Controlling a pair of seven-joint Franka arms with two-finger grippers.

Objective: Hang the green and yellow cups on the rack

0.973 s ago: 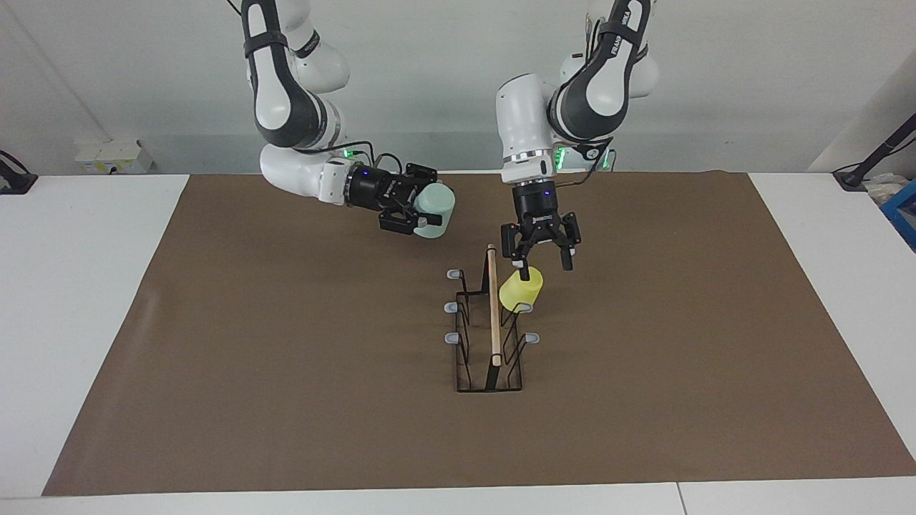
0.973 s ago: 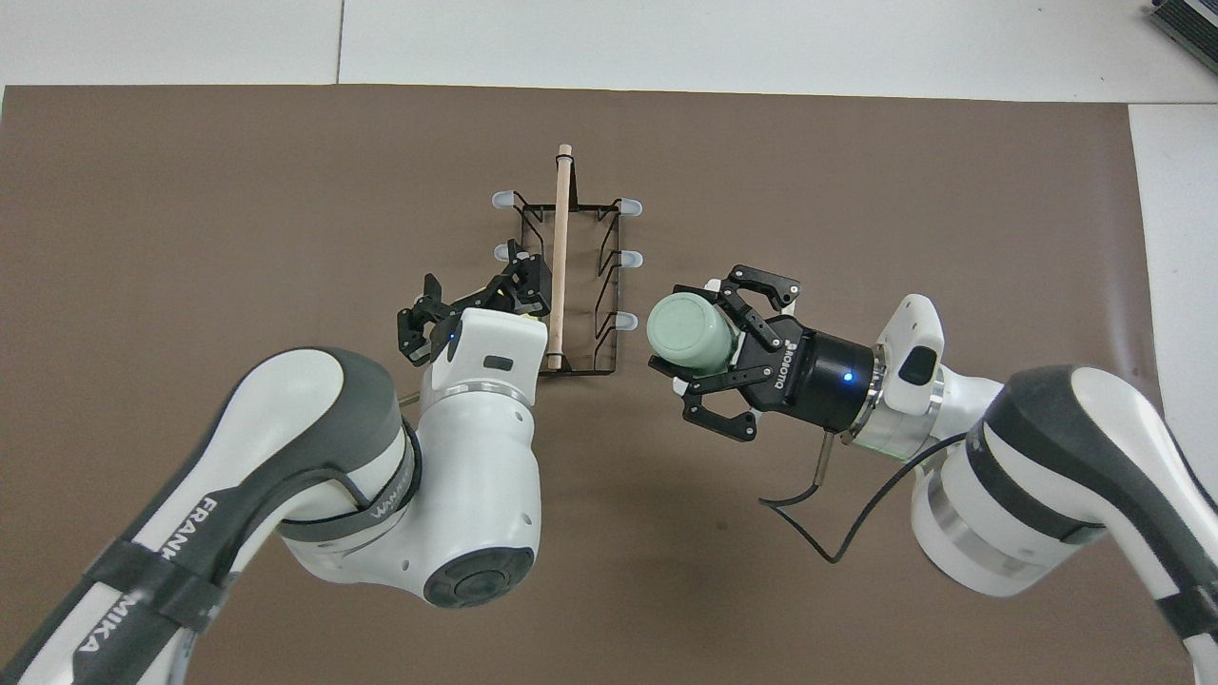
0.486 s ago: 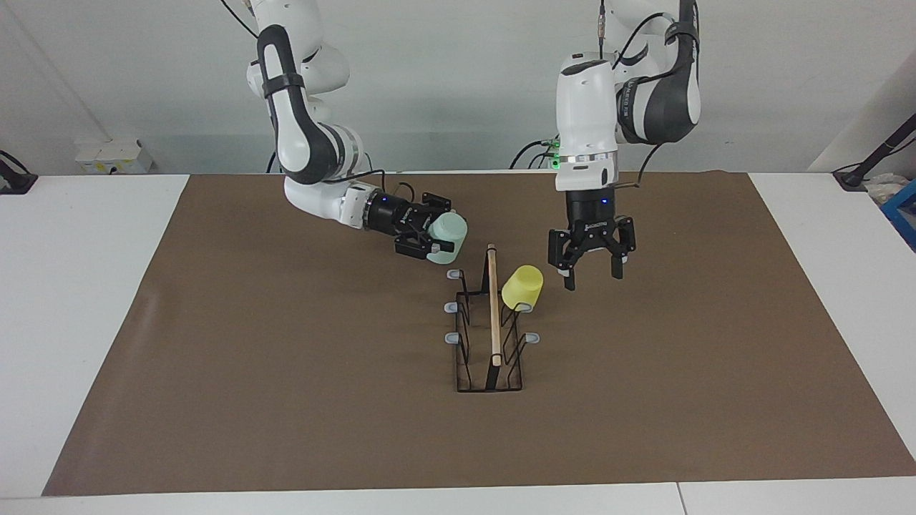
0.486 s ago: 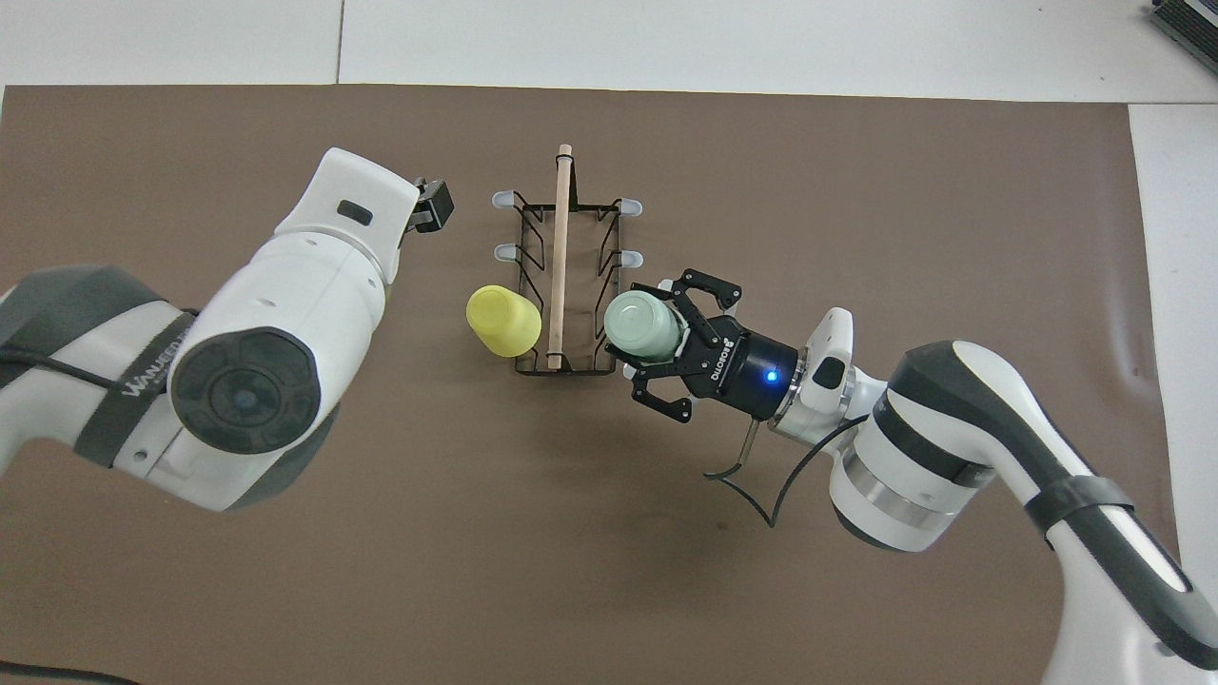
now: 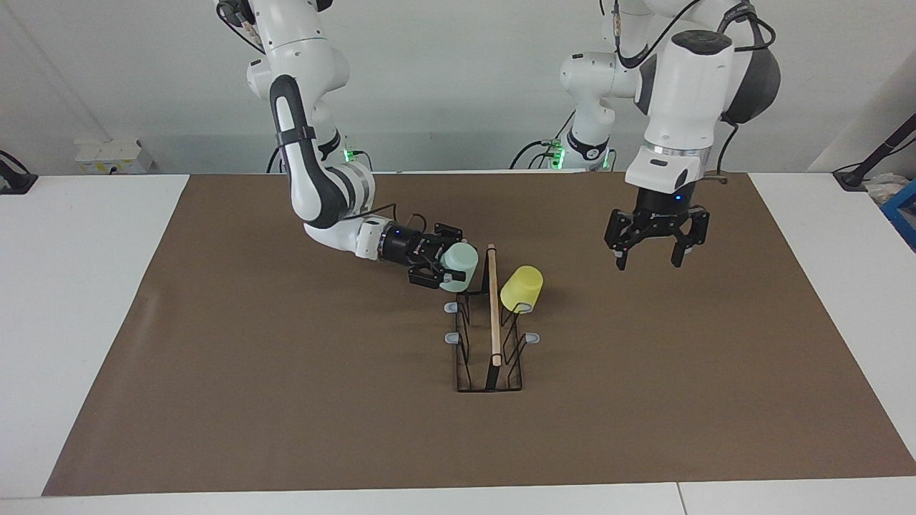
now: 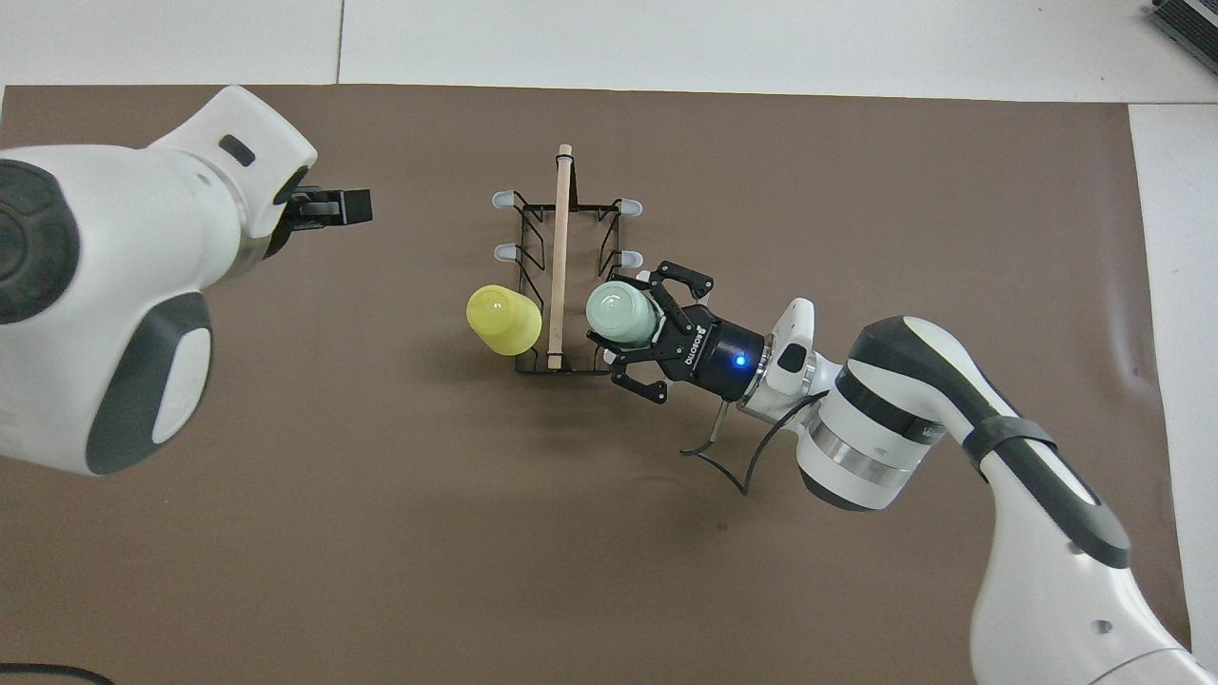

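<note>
The green cup, now held upside down above its peg, will be let go by my right gripper on the rack peg straight across the wooden bar [image 6: 617,331] from the yellow cup.
The black wire rack [image 5: 493,322] with its wooden top bar stands mid-mat; it also shows in the overhead view [image 6: 559,238]. The yellow cup [image 5: 522,287] hangs mouth-down on the peg nearest the robots on the left arm's side, also seen from overhead [image 6: 502,319]. My right gripper [image 5: 444,266] is shut on the pale green cup [image 5: 460,265], holding it upside down above the peg nearest the robots on the right arm's side; that peg is hidden by the cup [image 6: 618,314]. My left gripper [image 5: 647,252] is open and empty, raised over the mat toward the left arm's end.
A brown mat [image 5: 286,400] covers the white table. Four grey-tipped pegs stay free, such as one [image 5: 451,337] on the right arm's side. A small white box [image 5: 114,154] sits at the table's edge near the right arm's base.
My left gripper let go of the yellow cup on its peg and pulled up and away toward its own end. My right gripper carried the green cup to above the rack's near peg.
</note>
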